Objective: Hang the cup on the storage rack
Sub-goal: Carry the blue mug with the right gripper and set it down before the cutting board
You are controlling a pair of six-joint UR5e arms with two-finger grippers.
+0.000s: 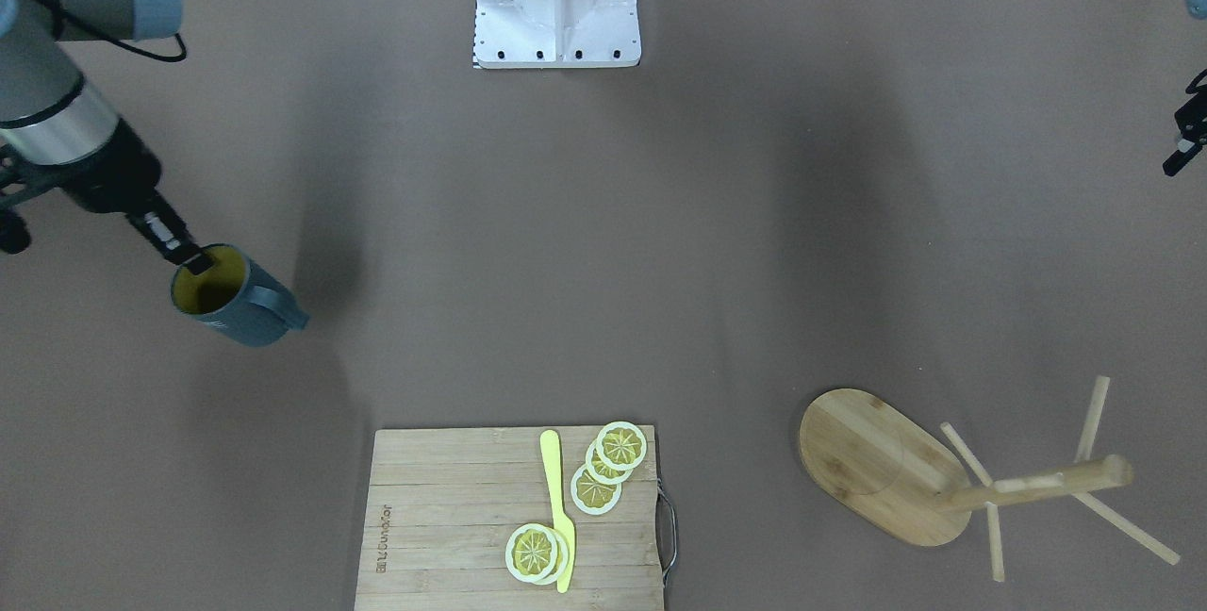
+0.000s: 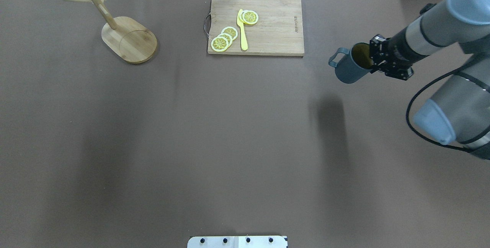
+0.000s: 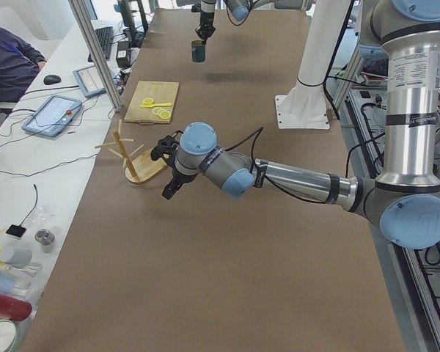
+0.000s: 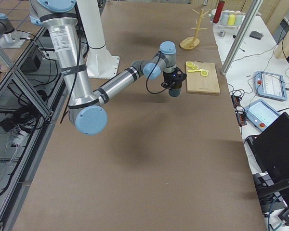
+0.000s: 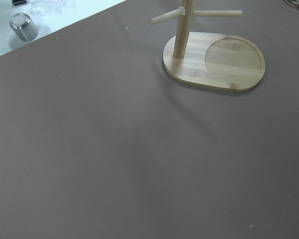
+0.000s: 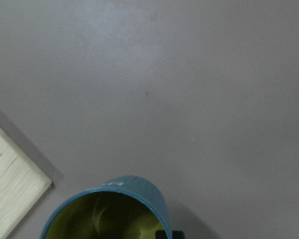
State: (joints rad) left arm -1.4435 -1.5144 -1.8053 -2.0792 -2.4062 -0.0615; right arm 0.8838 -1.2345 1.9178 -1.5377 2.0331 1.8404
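Note:
I need to use my right gripper to set the cup down on the bare table (image 1: 602, 293) between the white base and the lemon slices.
The cup (image 1: 247, 309) is slate-blue with a yellow-olive inside. It hangs tilted above the table, its handle pointing away from the arm. My right gripper (image 1: 195, 259) is shut on its rim, one finger inside and one outside; this also shows in the overhead view (image 2: 372, 59). The right wrist view shows the cup's mouth (image 6: 107, 211) from above. The storage rack (image 2: 130, 39) stands upright at the table's far left, empty; it also shows in the front view (image 1: 877, 465). My left gripper (image 3: 169, 187) hovers near the rack (image 3: 143, 165); I cannot tell whether it is open or shut.
A wooden cutting board (image 2: 275, 30) with lemon slices (image 2: 224, 38) and a yellow knife (image 2: 242, 30) lies at the far middle, between cup and rack. The robot's white base (image 1: 556, 3) is at the near edge. A small metal tin (image 5: 22, 26) sits off the mat.

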